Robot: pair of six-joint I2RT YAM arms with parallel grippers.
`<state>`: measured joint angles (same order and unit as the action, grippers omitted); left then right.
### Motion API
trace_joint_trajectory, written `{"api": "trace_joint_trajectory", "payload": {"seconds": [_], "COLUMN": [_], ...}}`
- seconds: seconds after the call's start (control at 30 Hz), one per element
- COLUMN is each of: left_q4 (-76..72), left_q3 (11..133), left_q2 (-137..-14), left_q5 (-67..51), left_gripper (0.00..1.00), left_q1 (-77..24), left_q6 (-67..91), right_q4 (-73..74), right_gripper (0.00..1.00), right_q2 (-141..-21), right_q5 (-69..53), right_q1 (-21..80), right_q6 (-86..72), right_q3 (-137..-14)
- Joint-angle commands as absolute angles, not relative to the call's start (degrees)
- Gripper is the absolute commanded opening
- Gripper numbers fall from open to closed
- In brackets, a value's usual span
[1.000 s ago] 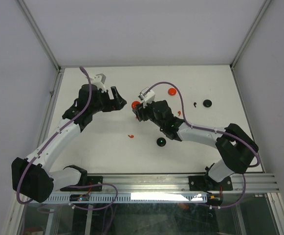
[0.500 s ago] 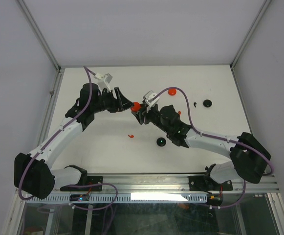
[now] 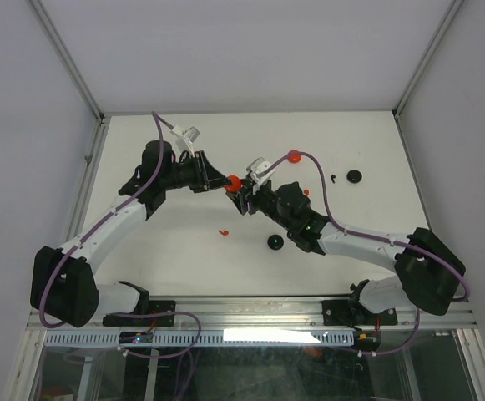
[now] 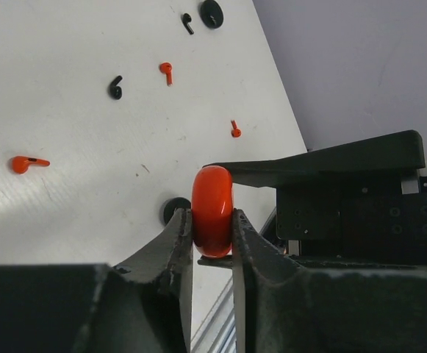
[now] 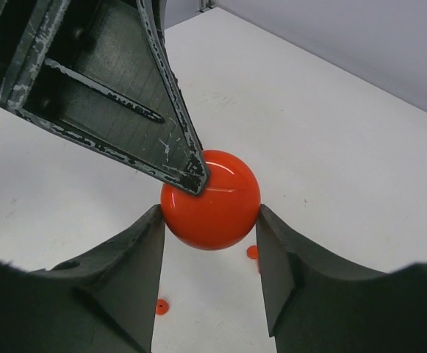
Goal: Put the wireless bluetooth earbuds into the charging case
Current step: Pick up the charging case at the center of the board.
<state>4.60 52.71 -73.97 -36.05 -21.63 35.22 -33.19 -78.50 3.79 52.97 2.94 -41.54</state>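
I should open my right gripper, which spans the charging case's rim, then turn it and take the case by its flat sides (image 5: 212,218) while my left gripper still holds the case.
A round red charging case (image 3: 233,180) hangs above the middle of the table, held from both sides. My left gripper (image 4: 212,228) is shut on its two flat faces (image 4: 212,209). My right gripper (image 5: 209,220) is shut on its rim (image 5: 212,198), and the left gripper's fingertip (image 5: 187,173) crosses the case's top. Loose earbuds lie on the table: a red earbud (image 4: 28,163), a black earbud (image 4: 115,87), another red earbud (image 4: 167,71). The top view shows a red earbud (image 3: 224,232) below the grippers and a black earbud (image 3: 332,179) at the right.
A black disc (image 3: 275,242) lies below the right gripper, a red disc (image 3: 293,156) and another black disc (image 3: 355,176) toward the back right. The right arm's purple cable (image 3: 313,171) loops over that area. Walls enclose the table on three sides.
My left gripper has swung right to the red case and shut on it. My right gripper, still holding the case, shifted slightly to the right and toward the front.
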Motion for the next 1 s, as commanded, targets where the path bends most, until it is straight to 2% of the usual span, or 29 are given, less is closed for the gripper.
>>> {"api": "trace_joint_trajectory", "payload": {"seconds": [0.0, 0.1, 0.2, 0.27, 0.33, 0.37, 0.53, 0.8, 0.97], "left_q4": [-1.23, -1.73, -1.1, 0.34, 1.83, 2.5, 3.76, 6.54, 8.63], "left_q3": [52.48, 52.56, 52.96, 53.59, 54.43, 54.75, 54.8, 55.29, 57.23], "left_q2": [-73.54, -72.91, -71.13, -69.78, -68.59, -67.95, -63.88, -61.72, -62.24], "left_q5": [-41.61, -42.31, -41.77, -40.95, -40.57, -41.05, -41.68, -49.13, -51.84], "left_gripper": [0.12, 0.02, 0.0, 0.0, 0.0, 0.0, 0.0, 0.0, 0.0], "left_q1": [-21.54, -21.53, -21.53, -21.54, -21.59, -21.54, -21.54, -21.56, -21.54], "left_q6": [35.9, 33.87, 29.54, 25.3, 21.17, 18.83, 7.06, -4.98, -10.22], "right_q4": [-38.78, -37.6, -35.11, -31.91, -28.44, -26.93, -20.46, -19.82, -19.96], "right_gripper": [0.42, 0.48, 0.61, 0.61, 0.77, 0.78, 0.78, 0.78, 0.78], "right_q2": [-75.35, -74.56, -73.18, -71.91, -70.3, -69.43, -66.47, -66.27, -68.63], "right_q5": [2.41, 1.41, 0.58, 0.58, -3.33, -3.33, -3.33, -3.33, -3.33], "right_q1": [53.35, 53.34, 53.11, 52.57, 51.91, 51.41, 47.32, 38.73, 38.09], "right_q6": [2.9, 2.06, 1.37, 1.37, 1.08, 1.07, 1.07, 1.07, 1.07], "right_q3": [-41.96, -41.92, -42.03, -42.67, -43.44, -43.8, -45.75, -46.99, -49.38]}}
